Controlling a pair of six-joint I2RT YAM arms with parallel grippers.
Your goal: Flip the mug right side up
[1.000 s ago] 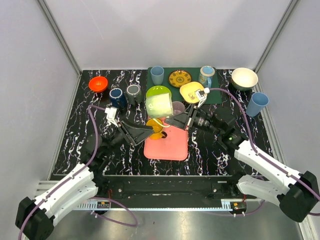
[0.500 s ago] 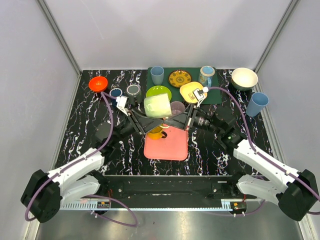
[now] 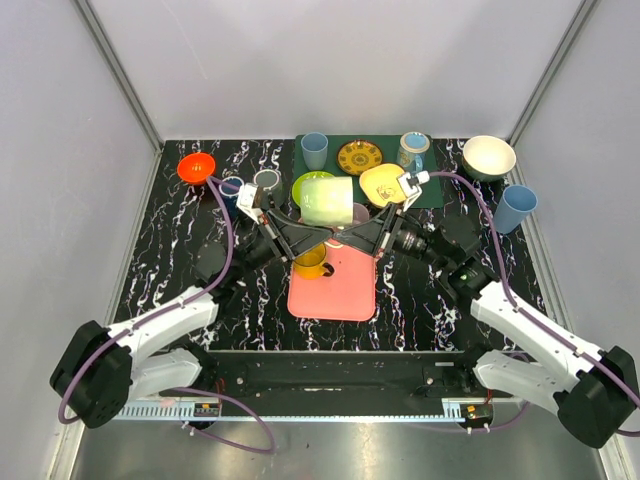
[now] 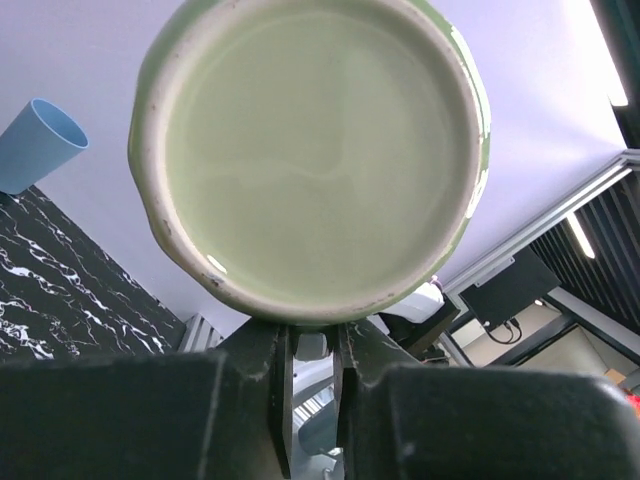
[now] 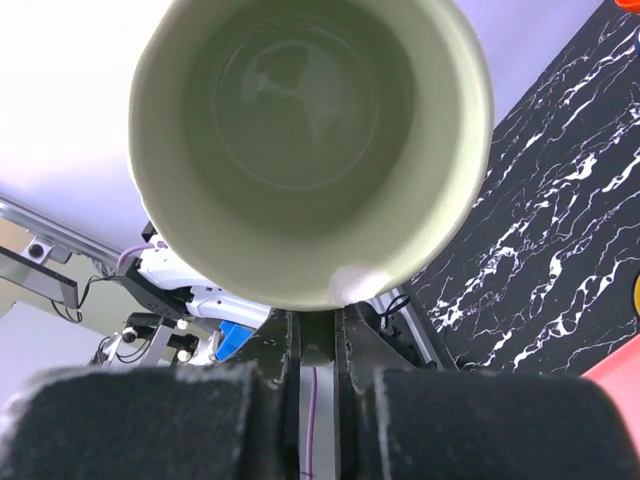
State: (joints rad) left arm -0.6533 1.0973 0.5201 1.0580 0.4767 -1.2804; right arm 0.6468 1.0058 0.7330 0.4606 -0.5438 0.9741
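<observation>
My left gripper is to set the pale green mug down. It will go in front of the orange bowl, just left of the dark blue mug [image 3: 206, 207]. The pale green mug still hangs above the table.
A pale green mug [image 3: 327, 201] hangs on its side above the table, held between both arms. My left gripper [image 3: 305, 233] comes in from the left and is shut on the handle under the mug's base. The left wrist view shows the flat base of the mug [image 4: 320, 160] above my left gripper [image 4: 314, 335]. My right gripper [image 3: 352, 235] comes in from the right, shut on the same handle near the rim. In the right wrist view the mug [image 5: 300, 130] shows its open mouth above my right gripper [image 5: 318, 325].
Below the mug lie a pink board [image 3: 340, 285] and a yellow mug [image 3: 311, 262]. Behind are a green plate [image 3: 312, 184], a yellow plate [image 3: 380, 183], a patterned plate [image 3: 359, 156], a dark blue mug [image 3: 232, 187], a grey mug [image 3: 266, 181], an orange bowl [image 3: 196, 167], a white bowl [image 3: 489, 156] and a blue cup [image 3: 514, 207].
My left gripper has moved up and right to the mug and shut on its handle. The mug has stayed on its side. The right gripper has kept its grip.
</observation>
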